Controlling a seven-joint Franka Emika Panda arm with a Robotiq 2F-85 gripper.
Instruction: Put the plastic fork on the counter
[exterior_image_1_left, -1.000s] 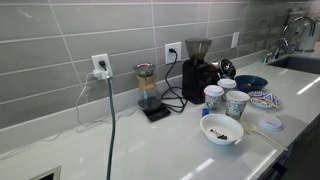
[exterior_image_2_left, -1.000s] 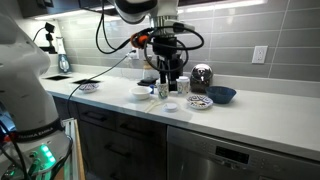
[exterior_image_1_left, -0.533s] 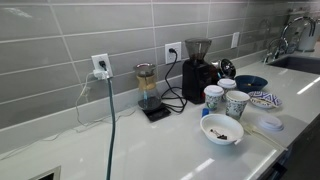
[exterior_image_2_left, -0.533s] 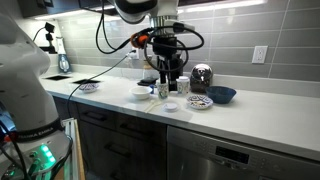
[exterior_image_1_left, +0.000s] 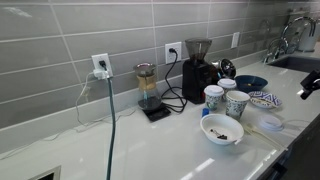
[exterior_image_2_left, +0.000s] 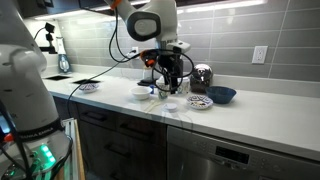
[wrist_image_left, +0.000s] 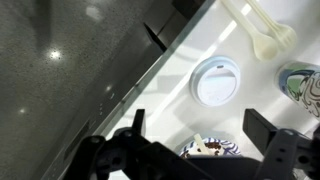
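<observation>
The plastic fork's handle (exterior_image_1_left: 265, 98) (wrist_image_left: 201, 144) is sticking out of the bowl with the blue-striped rim. My gripper should move to it next and close there.
My gripper (wrist_image_left: 198, 122) is open and empty, hanging well above a bowl with a blue-striped rim and dark contents (wrist_image_left: 222, 150). A white plastic fork handle (wrist_image_left: 198, 146) sticks out of that bowl below my fingers; its tines are hidden. The bowl also shows in an exterior view (exterior_image_1_left: 222, 129). In an exterior view my gripper (exterior_image_2_left: 163, 87) is high over the dishes on the white counter (exterior_image_2_left: 260, 112). The counter also shows in the wrist view (wrist_image_left: 175, 70) and in an exterior view (exterior_image_1_left: 150, 145).
A white round lid (wrist_image_left: 215, 82) lies on the counter beside the bowl, and a white plastic utensil (wrist_image_left: 258, 28) lies beyond it. Three paper cups, a blue bowl (exterior_image_1_left: 250, 82), a coffee grinder (exterior_image_1_left: 198, 68) and a pour-over stand (exterior_image_1_left: 148, 90) stand nearby. The counter's edge drops off (wrist_image_left: 130, 90).
The arm has tilted and swung, bringing my gripper lower toward the bowl. A dark part of it now shows at the right edge of an exterior view. The dishes have not moved.
</observation>
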